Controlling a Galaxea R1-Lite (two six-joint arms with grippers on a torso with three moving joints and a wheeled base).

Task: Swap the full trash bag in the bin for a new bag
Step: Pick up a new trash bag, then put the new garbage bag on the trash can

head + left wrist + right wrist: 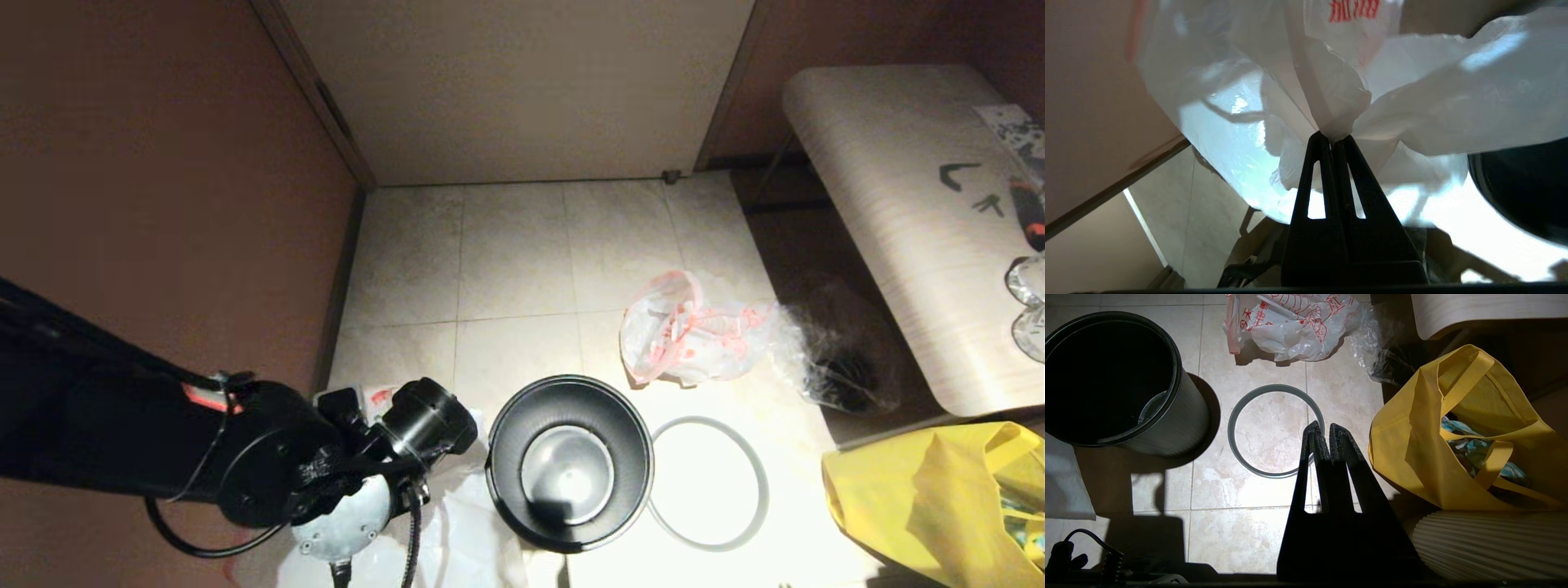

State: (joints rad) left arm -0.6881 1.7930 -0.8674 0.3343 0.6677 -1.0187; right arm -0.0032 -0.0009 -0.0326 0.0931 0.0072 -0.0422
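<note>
The robot's left gripper is pinching a bunched fold of the new bag, so it should let go of the fold and take the new bag by its end (479,459) next to the black bin.
The black bin (569,408) stands open on the tiled floor with nothing in it, also seen in the right wrist view (1180,420). Its grey hoop (763,490) lies flat on the floor to its right. The lumpy full trash bag (686,331) with red print lies on the floor behind the bin. My left gripper (1333,139) is shut on a bunched fold of the new bag (1453,110), just left of the bin; the bag's white plastic (469,531) spreads below my left wrist. My right gripper (1323,428) is shut on nothing, in front of the hoop (1233,428).
A clear crinkly bag (833,359) with dark contents lies right of the full bag. A yellow bag (922,490) stands at the near right in front of a pale table (882,204). A brown wall (163,204) runs close on the left.
</note>
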